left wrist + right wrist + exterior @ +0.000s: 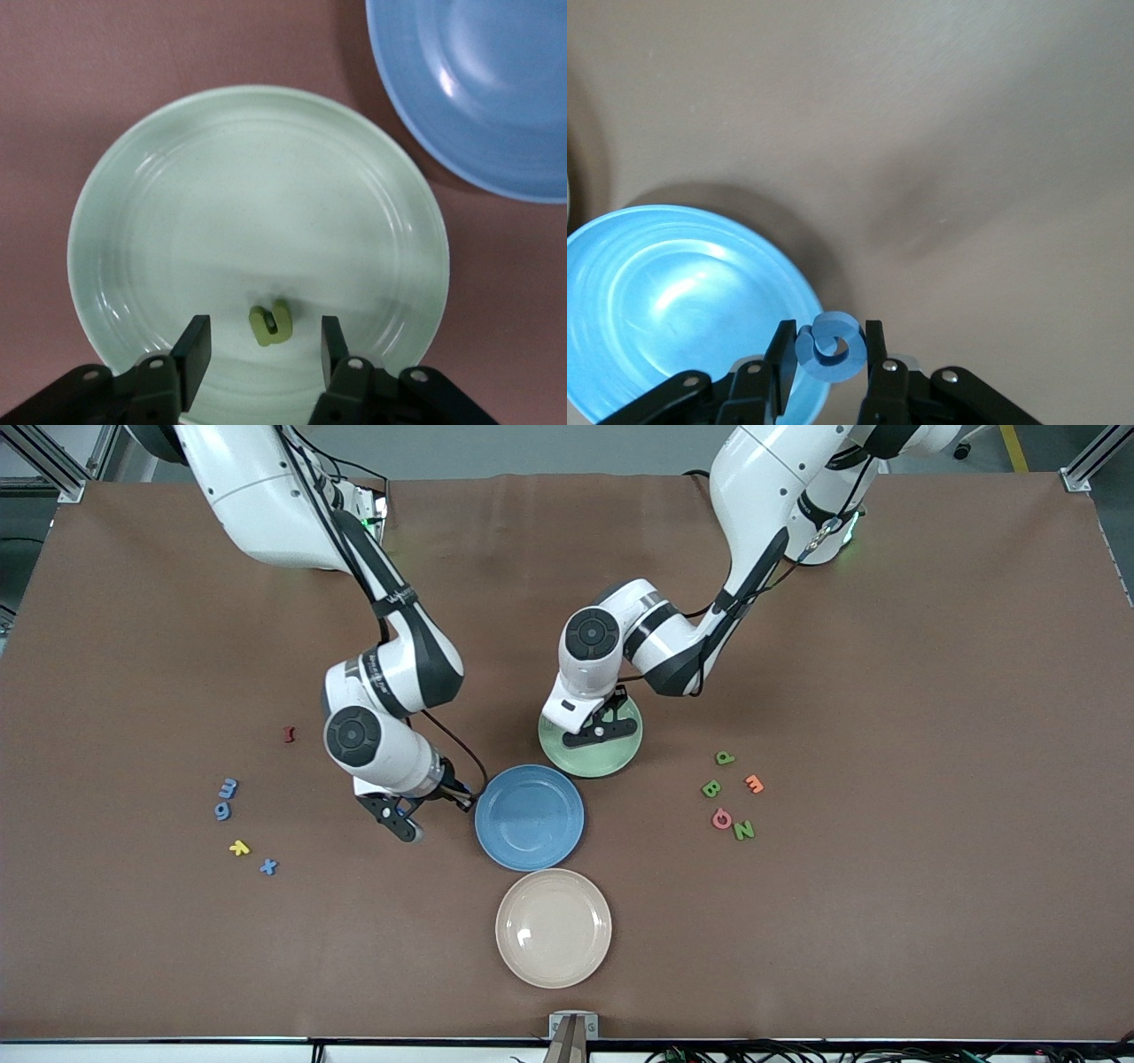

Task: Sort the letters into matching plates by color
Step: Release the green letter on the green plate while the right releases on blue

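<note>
The robot's right gripper should release the round blue letter, now just over the blue plate's rim, inside the blue plate (508, 801) (764, 321), away from the plate's middle toward the robot's right arm.
My left gripper (602, 731) hangs over the pale green plate (613, 762), open. In the left wrist view a small green letter (271, 323) sits free on the green plate (257, 195) between the fingers (197, 341) and touches neither. My right gripper (406, 824) is beside the blue plate (529, 817), toward the right arm's end. It is shut on a round blue letter (828, 347), held just over the rim of the blue plate (664, 301). The blue plate is bare.
A cream plate (554, 927) lies nearer the front camera than the blue one. Blue letters (226, 797), a yellow one (239, 848) and a red one (289, 734) lie toward the right arm's end. Green (710, 788), orange (754, 784) and pink (722, 818) letters lie toward the left arm's end.
</note>
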Tool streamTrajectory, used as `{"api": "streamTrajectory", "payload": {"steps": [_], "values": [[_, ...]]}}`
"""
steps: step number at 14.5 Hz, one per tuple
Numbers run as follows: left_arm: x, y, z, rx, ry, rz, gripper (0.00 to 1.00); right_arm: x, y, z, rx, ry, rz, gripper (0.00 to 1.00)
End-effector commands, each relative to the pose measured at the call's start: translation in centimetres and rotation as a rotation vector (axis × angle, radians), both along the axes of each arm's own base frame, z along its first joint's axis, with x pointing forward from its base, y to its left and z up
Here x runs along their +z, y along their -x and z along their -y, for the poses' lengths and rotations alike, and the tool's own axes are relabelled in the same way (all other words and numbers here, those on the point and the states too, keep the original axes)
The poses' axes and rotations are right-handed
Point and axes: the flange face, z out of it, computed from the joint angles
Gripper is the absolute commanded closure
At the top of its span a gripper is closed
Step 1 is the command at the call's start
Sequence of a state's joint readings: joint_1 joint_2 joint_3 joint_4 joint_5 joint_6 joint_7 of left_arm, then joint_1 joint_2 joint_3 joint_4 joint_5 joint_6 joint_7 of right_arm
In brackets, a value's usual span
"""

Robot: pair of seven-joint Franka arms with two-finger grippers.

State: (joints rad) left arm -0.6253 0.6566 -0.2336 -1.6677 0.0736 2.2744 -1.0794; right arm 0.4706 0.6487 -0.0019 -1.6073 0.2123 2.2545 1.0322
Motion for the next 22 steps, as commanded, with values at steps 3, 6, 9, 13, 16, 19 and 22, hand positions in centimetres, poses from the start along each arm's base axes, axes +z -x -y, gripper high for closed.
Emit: {"api": "streamTrajectory", "payload": {"steps": [3,6,9,13,16,19,22], "values": [[1.6,-3.1,-4.4,-0.03,-0.007,0.02,0.42,-0.6,-0.6,-3.7,-0.065,-0.001,0.003,0.96],[1.0,-3.5,-8.1,-0.072,-0.035,0.0,0.42,-1.3,0.2,-5.1,-0.069,0.005,-0.006,0.96],[0.3,-4.5,-11.8,-0.097,-0.048,-0.02,0.42,-1.8,0.6,-5.8,-0.078,0.007,-0.006,0.95],[-0.6,-5.6,-16.5,-0.116,-0.103,-0.003,0.42,-2.5,0.9,-6.0,-0.071,0.018,-0.009,0.95],[-1.5,-5.9,-19.5,-0.102,-0.107,-0.001,0.43,-2.6,0.9,-6.0,-0.071,0.018,-0.01,0.94],[-2.7,-6.0,-22.5,-0.129,-0.098,0.027,0.43,-2.4,0.7,-5.8,-0.075,0.016,-0.01,0.78],[-3.6,-6.0,-24.2,-0.115,-0.082,0.038,0.43,-2.4,0.7,-5.7,-0.07,0.023,-0.005,0.0]]}}
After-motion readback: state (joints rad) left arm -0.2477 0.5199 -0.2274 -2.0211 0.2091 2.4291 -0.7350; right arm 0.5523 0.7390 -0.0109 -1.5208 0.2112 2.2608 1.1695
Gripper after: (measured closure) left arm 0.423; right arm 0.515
